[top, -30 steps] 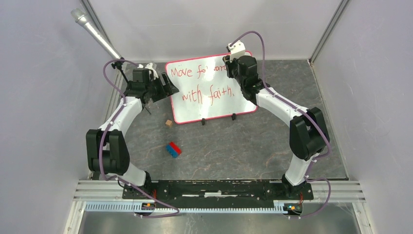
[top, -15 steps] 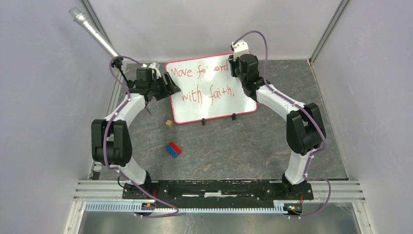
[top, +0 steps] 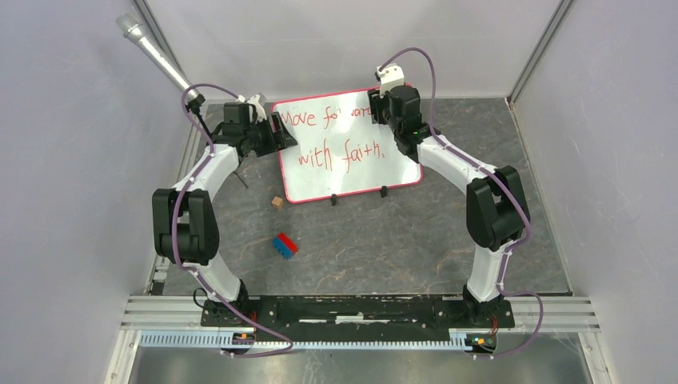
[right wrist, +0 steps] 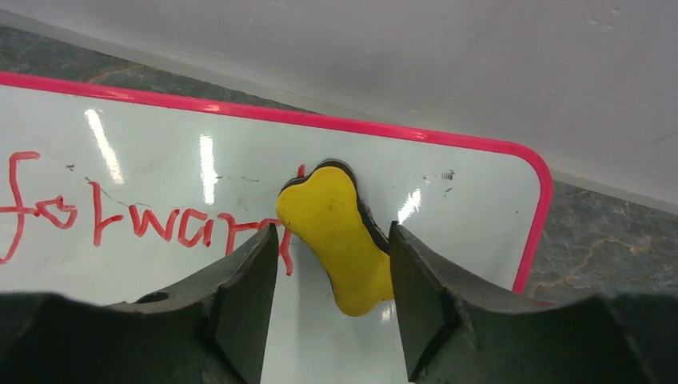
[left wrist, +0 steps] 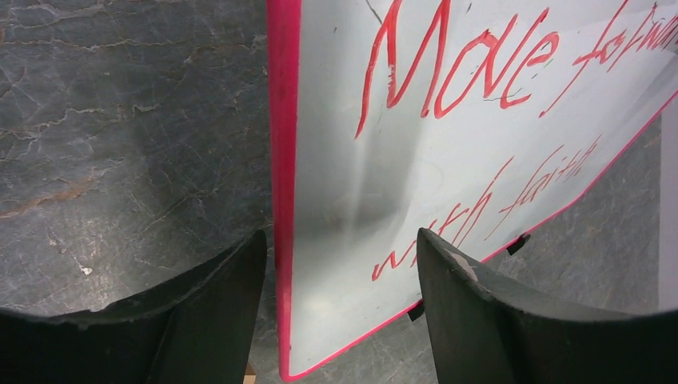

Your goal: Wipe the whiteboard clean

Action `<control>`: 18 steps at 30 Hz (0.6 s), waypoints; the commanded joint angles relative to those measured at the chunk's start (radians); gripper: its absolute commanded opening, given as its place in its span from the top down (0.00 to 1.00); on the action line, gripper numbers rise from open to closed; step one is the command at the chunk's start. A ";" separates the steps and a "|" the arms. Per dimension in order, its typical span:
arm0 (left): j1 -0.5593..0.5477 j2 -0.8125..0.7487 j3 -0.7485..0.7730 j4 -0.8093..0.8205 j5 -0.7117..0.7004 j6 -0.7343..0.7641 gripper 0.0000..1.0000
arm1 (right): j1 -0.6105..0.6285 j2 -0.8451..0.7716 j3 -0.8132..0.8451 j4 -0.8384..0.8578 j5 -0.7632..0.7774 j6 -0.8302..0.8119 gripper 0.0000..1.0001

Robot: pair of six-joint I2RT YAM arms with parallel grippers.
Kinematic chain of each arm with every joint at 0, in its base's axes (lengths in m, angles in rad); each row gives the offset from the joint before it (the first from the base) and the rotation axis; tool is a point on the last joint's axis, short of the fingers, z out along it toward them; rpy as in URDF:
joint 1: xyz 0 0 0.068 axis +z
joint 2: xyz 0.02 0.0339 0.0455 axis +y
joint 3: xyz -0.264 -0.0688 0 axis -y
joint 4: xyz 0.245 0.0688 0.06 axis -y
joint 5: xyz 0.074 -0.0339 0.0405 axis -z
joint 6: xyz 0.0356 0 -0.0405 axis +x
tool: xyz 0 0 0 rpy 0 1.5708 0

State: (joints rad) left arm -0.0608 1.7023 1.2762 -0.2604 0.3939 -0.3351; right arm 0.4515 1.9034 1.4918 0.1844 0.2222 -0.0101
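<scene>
The yellow eraser sits at a slant between the right gripper's fingers, so the robot should line them up with it and grip the eraser's narrow middle (right wrist: 341,245) before wiping.
The whiteboard (top: 352,156) lies on the grey table, white with a red-pink rim and red writing "Move forward with faith". My left gripper (top: 280,133) is open at its left edge. In the left wrist view the red rim (left wrist: 281,160) passes between the two dark fingers, with the gripper (left wrist: 340,276) straddling it. My right gripper (top: 384,106) is over the board's far right corner. In the right wrist view it (right wrist: 332,276) is open around a yellow bone-shaped eraser (right wrist: 336,228) lying on the board (right wrist: 160,264). The right finger is close against the eraser and the left finger stands apart.
A small wooden cube (top: 277,202) and a red-and-blue block (top: 285,245) lie on the table in front of the board. Two black clip feet (top: 334,200) sit on the board's near edge. A microphone (top: 156,56) leans in at the far left. Walls close the back and sides.
My left gripper has moved farther back along the board's left edge. My right gripper has shifted slightly toward the board's far edge. The board has not moved.
</scene>
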 commanded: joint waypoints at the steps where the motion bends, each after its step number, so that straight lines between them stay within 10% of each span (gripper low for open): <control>1: 0.006 0.004 0.008 0.027 0.036 0.034 0.28 | 0.000 -0.017 0.046 -0.011 0.007 0.000 0.37; 18: -0.004 -0.031 -0.024 0.053 -0.026 0.043 0.43 | -0.004 -0.001 0.033 0.012 -0.016 -0.049 0.39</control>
State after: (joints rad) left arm -0.0605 1.7027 1.2610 -0.2443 0.3920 -0.3298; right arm 0.4511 1.9030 1.4940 0.1673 0.2180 -0.0296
